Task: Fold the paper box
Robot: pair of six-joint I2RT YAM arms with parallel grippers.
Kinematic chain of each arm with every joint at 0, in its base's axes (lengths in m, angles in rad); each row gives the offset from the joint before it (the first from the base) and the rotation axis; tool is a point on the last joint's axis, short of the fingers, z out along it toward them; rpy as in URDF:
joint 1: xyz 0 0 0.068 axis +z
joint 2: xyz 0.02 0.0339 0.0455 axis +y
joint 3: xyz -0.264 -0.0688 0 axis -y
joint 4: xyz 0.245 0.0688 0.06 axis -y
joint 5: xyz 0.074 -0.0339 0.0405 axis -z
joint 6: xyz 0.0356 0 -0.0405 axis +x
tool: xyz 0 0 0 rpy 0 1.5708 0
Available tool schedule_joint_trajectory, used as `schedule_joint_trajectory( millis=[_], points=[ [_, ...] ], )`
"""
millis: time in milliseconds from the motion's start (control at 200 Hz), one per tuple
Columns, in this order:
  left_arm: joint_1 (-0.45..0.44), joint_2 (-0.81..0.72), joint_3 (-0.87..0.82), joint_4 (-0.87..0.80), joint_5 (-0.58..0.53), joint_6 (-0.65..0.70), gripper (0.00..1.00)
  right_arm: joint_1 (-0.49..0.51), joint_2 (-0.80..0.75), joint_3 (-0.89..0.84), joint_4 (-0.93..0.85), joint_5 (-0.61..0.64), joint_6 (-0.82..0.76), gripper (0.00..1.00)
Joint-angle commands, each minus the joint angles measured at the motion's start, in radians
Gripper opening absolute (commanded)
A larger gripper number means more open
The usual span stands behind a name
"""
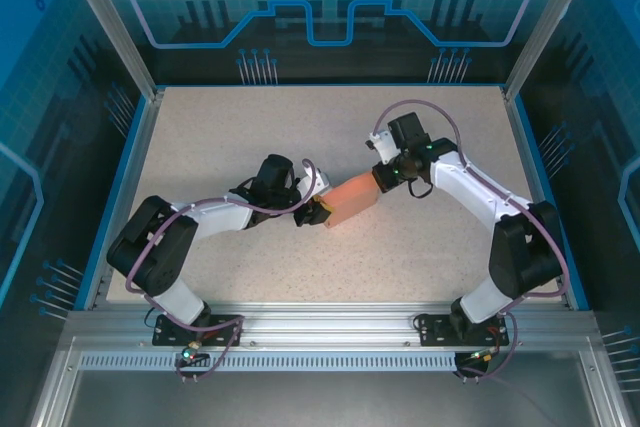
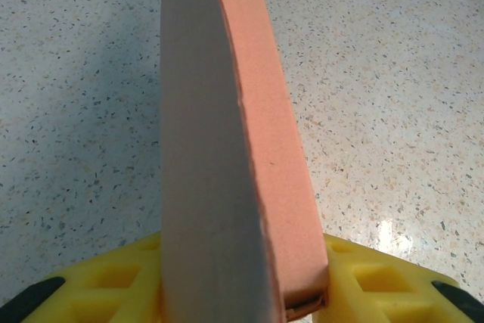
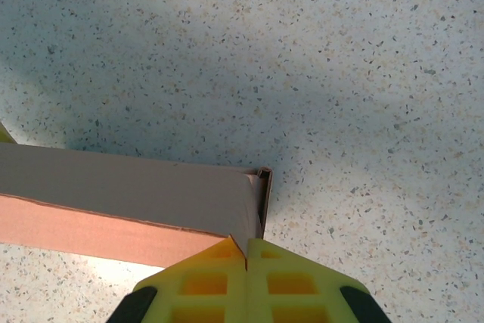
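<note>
I need to open my left gripper, which clamps across the box's side, back it off and pinch the box's end flap (image 2: 221, 311) while my right gripper holds the box's far corner.
The paper box (image 1: 352, 202) is a salmon-pink, partly formed box held above the middle of the table between both arms. My left gripper (image 1: 318, 212) holds its near-left end. In the left wrist view the box (image 2: 265, 149) runs away from the camera, grey inside face on the left and pink wall on the right, with the yellow fingers (image 2: 378, 281) pressed against both sides. My right gripper (image 1: 383, 180) is at its far-right end. In the right wrist view its yellow fingertips (image 3: 247, 251) are pinched together on a thin grey flap at the corner of the box (image 3: 113, 187).
The speckled table (image 1: 250, 137) has a blue raised rim (image 1: 115, 187) at the left and right sides. Aluminium posts and blue panels close in the back and sides. An aluminium rail (image 1: 320, 322) carries the arm bases at the near edge.
</note>
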Motion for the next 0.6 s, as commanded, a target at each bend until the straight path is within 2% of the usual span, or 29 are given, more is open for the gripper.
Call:
schedule_joint_trajectory(
  millis=[0,595],
  points=[
    [0.005,0.021,0.025,-0.027,-0.054,-0.003,0.43,0.015,-0.031,-0.047,-0.007,0.017,0.022,0.03],
    [0.005,0.015,0.027,-0.032,-0.054,-0.013,0.44,0.017,-0.089,-0.173,0.142,0.007,-0.002,0.01]
  ],
)
